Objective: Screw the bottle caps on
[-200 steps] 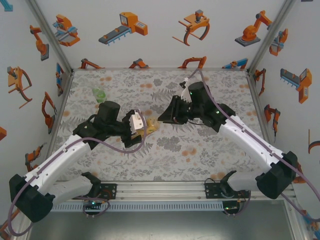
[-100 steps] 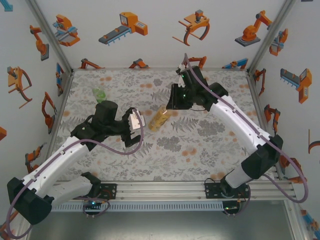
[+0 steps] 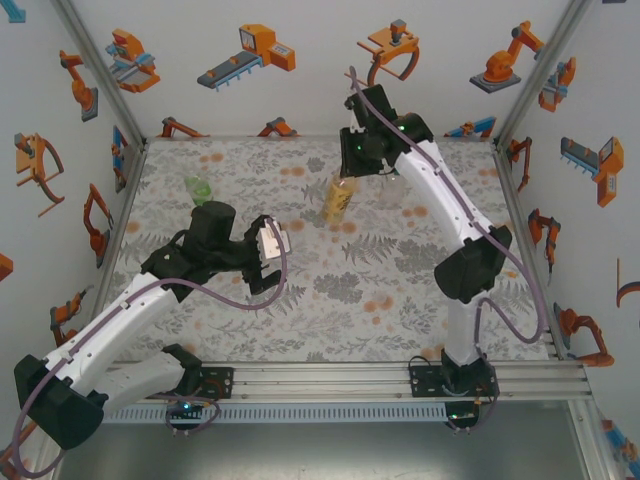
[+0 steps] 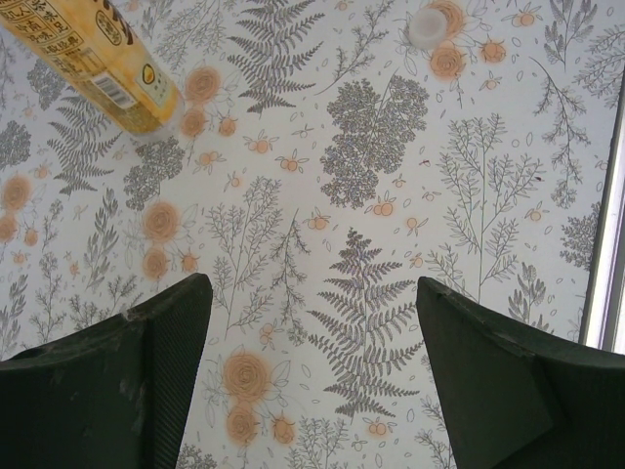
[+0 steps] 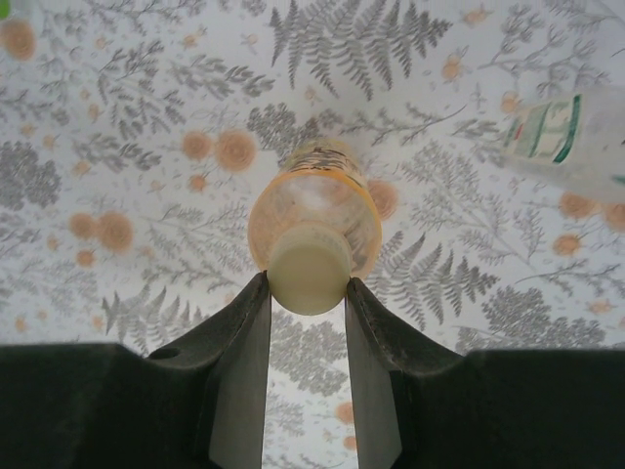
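Next, my right gripper puts the amber bottle and its pale yellow cap down on the cloth [image 3: 353, 207] [image 5: 420, 135] next to the colourless bottle.
My right gripper [image 5: 308, 280] is shut on the pale yellow cap [image 5: 310, 264], which sits on the neck of the amber-yellow labelled bottle [image 5: 312, 200]. In the top view that bottle [image 3: 337, 202] hangs tilted below the right gripper [image 3: 348, 170] near the back of the table; I cannot tell whether its base touches the cloth. My left gripper [image 3: 275, 243] stands open and empty at mid-table, its jaws wide apart over bare cloth [image 4: 312, 293]. From the left wrist, the amber bottle [image 4: 98, 61] is at top left and a white cap [image 4: 427, 26] lies at the top edge.
A green bottle [image 3: 198, 188] stands at the back left. A colourless bottle with a green-and-white label [image 5: 571, 147] stands to the right of the amber one. The flowered cloth [image 3: 330, 290] covers the table, with walls close on three sides.
The right arm has carried the amber bottle by its cap away from the left gripper, toward the back of the table. The left gripper let go of it and drew back slightly.
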Available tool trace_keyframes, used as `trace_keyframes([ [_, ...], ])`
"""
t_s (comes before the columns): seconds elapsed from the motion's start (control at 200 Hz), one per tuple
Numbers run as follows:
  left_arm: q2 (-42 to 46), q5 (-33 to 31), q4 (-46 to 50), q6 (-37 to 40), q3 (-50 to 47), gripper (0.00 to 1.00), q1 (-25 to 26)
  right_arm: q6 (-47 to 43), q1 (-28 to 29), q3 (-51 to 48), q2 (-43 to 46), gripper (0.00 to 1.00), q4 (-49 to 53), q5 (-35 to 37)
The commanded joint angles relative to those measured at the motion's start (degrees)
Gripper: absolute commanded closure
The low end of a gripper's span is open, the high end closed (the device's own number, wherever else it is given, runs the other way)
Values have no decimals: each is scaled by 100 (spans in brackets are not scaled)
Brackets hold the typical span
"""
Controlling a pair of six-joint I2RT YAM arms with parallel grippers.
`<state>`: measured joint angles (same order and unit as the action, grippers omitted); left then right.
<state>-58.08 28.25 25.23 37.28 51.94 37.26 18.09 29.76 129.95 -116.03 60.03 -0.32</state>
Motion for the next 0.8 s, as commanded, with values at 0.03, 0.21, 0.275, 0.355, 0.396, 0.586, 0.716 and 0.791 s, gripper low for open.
trace_keyframes([
  [0.03, 48, 89, -30, -2, -35, 22, 3, -298, -155, 932, -538, 100, 819, 310],
  [0.21, 47, 68, -10, 2, -35, 22, 2, -383, -281, 1407, -918, 100, 858, 442],
  [0.275, 30, 58, 5, 0, -31, 22, 1, -430, -299, 1481, -1004, 100, 826, 538],
  [0.355, 20, 58, 8, 8, -31, 22, 1, -489, -343, 1555, -1079, 100, 787, 598],
  [0.396, 15, 49, 12, 8, -29, 22, 0, -500, -362, 1565, -1105, 100, 738, 571],
  [0.586, -41, 49, 17, 5, -18, 22, -4, -553, -423, 1542, -1189, 100, 504, 566],
  [0.716, -47, 49, 24, 8, -9, 22, -1, -616, -449, 1535, -1263, 100, 392, 507],
  [0.791, -47, 51, 25, 0, -9, 22, -1, -638, -461, 1493, -1281, 100, 285, 511],
])
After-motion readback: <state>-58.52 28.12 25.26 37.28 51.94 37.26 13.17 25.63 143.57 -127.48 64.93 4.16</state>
